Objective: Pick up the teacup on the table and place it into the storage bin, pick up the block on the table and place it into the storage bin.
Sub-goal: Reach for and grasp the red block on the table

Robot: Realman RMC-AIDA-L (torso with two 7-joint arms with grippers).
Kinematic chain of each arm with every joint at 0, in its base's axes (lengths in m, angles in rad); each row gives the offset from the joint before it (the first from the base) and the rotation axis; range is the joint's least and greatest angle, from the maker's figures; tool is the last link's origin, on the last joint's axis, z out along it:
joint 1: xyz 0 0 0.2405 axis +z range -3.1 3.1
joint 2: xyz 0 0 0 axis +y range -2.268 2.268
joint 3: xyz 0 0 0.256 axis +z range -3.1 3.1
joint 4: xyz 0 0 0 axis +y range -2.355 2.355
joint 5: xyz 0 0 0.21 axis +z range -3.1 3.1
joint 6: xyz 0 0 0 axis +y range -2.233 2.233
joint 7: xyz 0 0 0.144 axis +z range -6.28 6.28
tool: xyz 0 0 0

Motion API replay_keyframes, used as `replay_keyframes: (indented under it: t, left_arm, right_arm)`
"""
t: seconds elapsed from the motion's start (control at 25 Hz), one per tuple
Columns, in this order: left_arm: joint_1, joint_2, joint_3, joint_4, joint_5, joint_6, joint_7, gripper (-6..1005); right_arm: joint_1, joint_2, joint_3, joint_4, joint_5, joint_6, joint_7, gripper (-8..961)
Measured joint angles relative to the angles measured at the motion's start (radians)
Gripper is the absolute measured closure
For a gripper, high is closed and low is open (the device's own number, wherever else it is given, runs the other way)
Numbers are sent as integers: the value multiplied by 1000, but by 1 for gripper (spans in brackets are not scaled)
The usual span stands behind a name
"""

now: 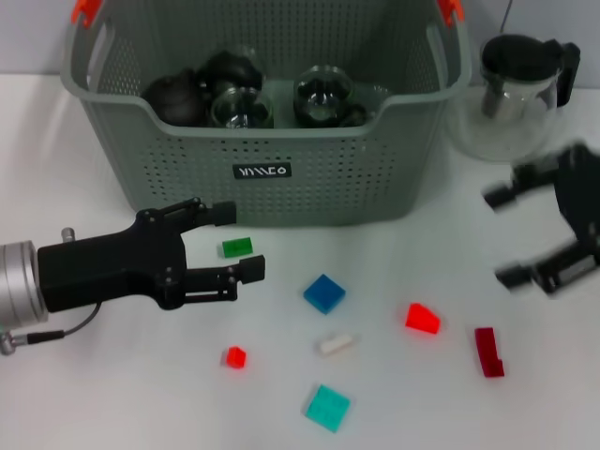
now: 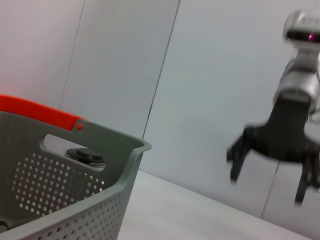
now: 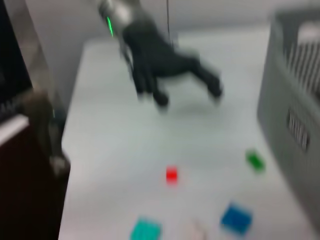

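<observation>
The dark red block is beside the red block. My right gripper goes to it next and closes its fingers around the dark red block's two ends (image 1: 488,352).
The grey-green storage bin (image 1: 319,178) stands at the back middle of the table, with glass teacups (image 1: 242,108) and dark pots inside it. No teacup shows on the table itself. My left gripper (image 1: 239,242) is open in front of the bin, and a small green block (image 1: 236,247) lies on the table well below it. A blue block (image 1: 324,293), a red block (image 1: 422,318) and a teal block (image 1: 327,408) lie further forward. My right gripper (image 1: 504,236) hangs open and empty above the table at the right. In the right wrist view the left gripper (image 3: 185,92) shows beyond the green block (image 3: 255,160).
A glass teapot (image 1: 511,94) with a black lid stands right of the bin, behind the right gripper. A dark red block (image 1: 488,352), a white block (image 1: 337,344) and a small red block (image 1: 234,356) also lie on the white table. The bin's wall (image 2: 75,200) is close to the left wrist.
</observation>
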Motion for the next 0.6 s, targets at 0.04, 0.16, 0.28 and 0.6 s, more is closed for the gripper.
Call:
replay_keyframes:
  t: [0.04,0.16,0.28,0.6]
  left_arm:
    - [-1,0,1,0,0,0,0,81]
    - [-3,0,2,0,0,-1,0,81]
    - [-4,1,2,-4,0,-5,0,81]
    - [-1,-2,-2,-9,0,-9,0,82]
  right_arm:
    - [-2,9,-3,3,-47,1,-1,14]
    - [6,51,-26,22,-203,27,-1,13]
    - [29,105,-64,43,-354,83,8,13]
    - [85,142,-281,176,-505,274,103,13]
